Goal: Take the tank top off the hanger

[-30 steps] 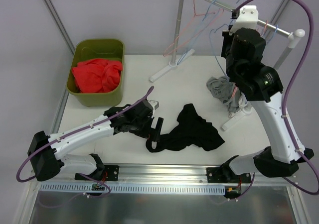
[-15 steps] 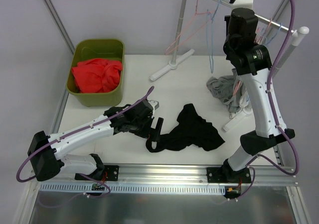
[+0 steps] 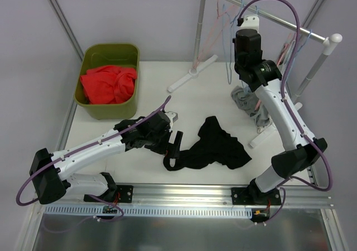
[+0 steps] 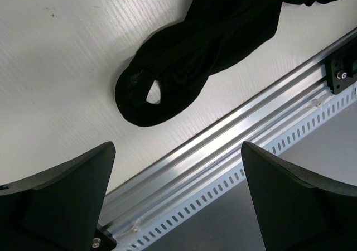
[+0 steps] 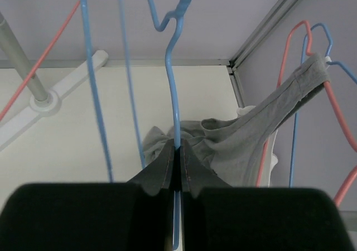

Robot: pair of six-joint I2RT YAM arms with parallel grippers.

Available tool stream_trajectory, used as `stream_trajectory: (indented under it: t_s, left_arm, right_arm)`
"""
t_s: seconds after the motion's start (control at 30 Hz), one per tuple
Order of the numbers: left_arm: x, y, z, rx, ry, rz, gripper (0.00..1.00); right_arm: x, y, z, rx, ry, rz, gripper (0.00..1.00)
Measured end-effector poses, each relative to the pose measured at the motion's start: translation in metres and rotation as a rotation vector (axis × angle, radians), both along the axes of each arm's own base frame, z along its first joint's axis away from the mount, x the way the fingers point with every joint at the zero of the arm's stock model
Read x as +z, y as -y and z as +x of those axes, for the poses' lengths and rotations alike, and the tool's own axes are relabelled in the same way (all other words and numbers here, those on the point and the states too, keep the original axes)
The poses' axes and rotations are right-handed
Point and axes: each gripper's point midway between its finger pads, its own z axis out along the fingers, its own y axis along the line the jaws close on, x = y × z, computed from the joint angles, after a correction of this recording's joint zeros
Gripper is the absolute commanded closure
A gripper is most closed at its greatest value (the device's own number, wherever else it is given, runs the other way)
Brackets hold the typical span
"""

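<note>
Next, I close my left gripper on the wide middle of the black garment (image 3: 215, 143), away from its nearby looped end.
A grey tank top (image 3: 249, 101) droops from hangers on the rack down to the table at the right. In the right wrist view it (image 5: 245, 134) hangs by a strap from a red and a blue hanger. My right gripper (image 5: 178, 146) is shut on the wire of a bare blue hanger (image 5: 174, 83). In the top view that gripper (image 3: 240, 27) is up by the rack rail, with the blue hanger (image 3: 227, 67) dangling beside it. My left gripper (image 3: 175, 142) is open and empty, low beside a black garment (image 3: 215, 145) on the table. The left wrist view shows the garment (image 4: 223, 33) beyond the gripper (image 4: 177, 148).
The rack (image 3: 279, 22) stands at the back right on a white post (image 3: 198, 39), carrying several red and blue hangers. A green bin (image 3: 89, 103) with red clothes (image 3: 109, 83) is at the back left. An aluminium rail (image 3: 184, 192) runs along the near edge.
My right arm has swung left along the rack, carrying the blue hanger with it. The left arm and the black garment have not moved.
</note>
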Motion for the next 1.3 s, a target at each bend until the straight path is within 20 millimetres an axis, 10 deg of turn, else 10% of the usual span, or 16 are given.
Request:
stream_trajectory:
  t_s: [0.6,0.97,1.17,1.3]
  left_arm:
    - [0.006,0.003,0.001,0.004,0.005,-0.016,0.01]
    - [0.025,0.02,0.014,-0.001,0.027,-0.044,0.01]
    - [0.035,0.054,0.033,-0.056,0.031,-0.046,0.01]
    - [0.033,0.086,0.049,-0.105,0.024,-0.045,0.01]
  right_arm:
    - [-0.006,-0.068,0.023,-0.062,0.122,0.127,0.98]
    - [-0.026,-0.066,0.001,-0.088,0.057,0.134,0.4]
    - [-0.02,-0.037,-0.046,-0.078,0.043,0.18,0.02]
    - [0.008,-0.01,-0.094,-0.04,0.096,0.258,0.0]
